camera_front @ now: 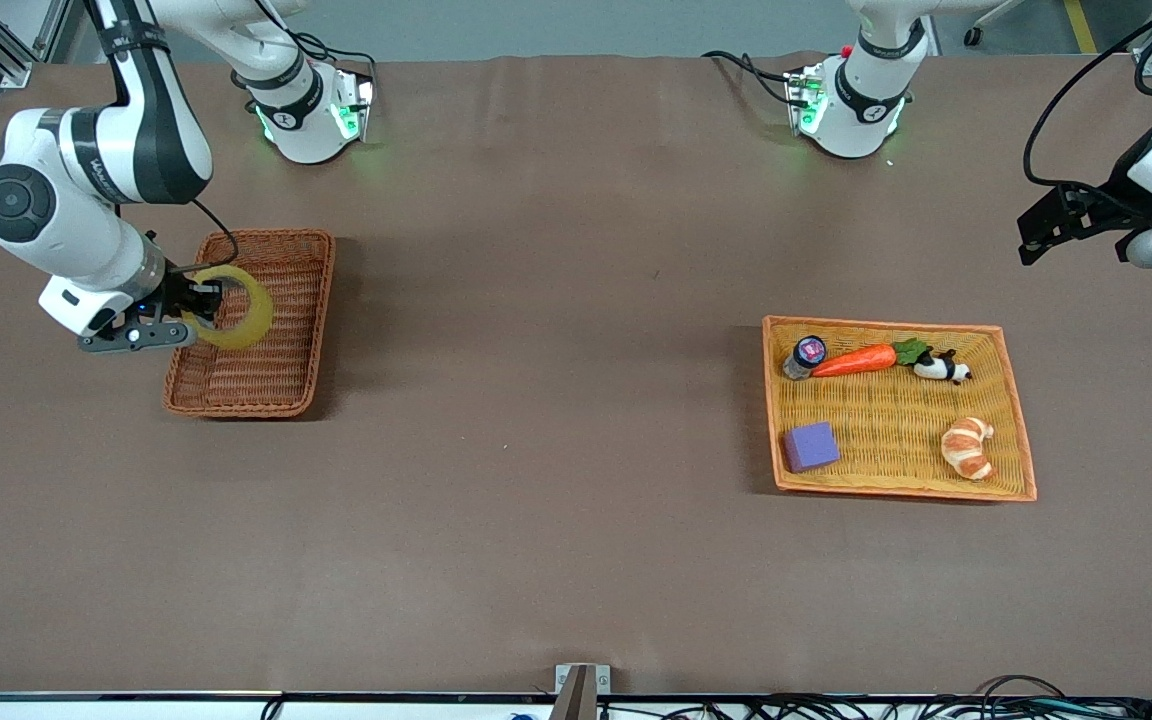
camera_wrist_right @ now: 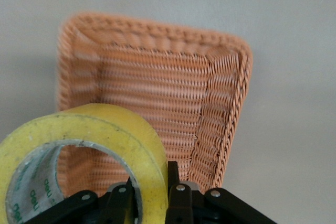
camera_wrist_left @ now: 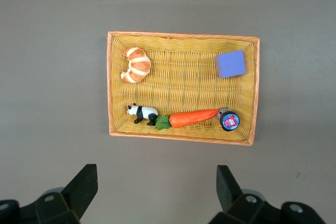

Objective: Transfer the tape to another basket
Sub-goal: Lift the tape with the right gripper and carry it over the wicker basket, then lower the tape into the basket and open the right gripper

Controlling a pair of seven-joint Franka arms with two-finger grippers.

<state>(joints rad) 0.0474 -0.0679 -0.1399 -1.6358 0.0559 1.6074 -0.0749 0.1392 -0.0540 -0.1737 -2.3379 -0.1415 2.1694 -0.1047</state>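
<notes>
I will use my right gripper to put the yellowish tape, now held over the basket, down on the middle of the reddish-brown wicker basket's bottom (camera_front: 268,318) (camera_wrist_right: 144,116).
My right gripper (camera_front: 204,303) is shut on the wall of the yellowish tape (camera_front: 238,308) and holds the ring over the reddish-brown wicker basket (camera_front: 288,388) at the right arm's end of the table. In the right wrist view the tape (camera_wrist_right: 113,135) stands on edge between my fingers, with the basket (camera_wrist_right: 220,98) below it. My left gripper (camera_front: 1031,240) is open and empty, up in the air at the left arm's end of the table; its fingers (camera_wrist_left: 84,184) frame bare table in the left wrist view.
A flat yellow-orange woven tray (camera_front: 886,420) lies toward the left arm's end. It holds a carrot (camera_front: 854,360), a small jar (camera_front: 806,354), a panda figure (camera_front: 942,368), a croissant (camera_front: 968,447) and a purple block (camera_front: 811,446). The tray also shows in the left wrist view (camera_wrist_left: 184,85).
</notes>
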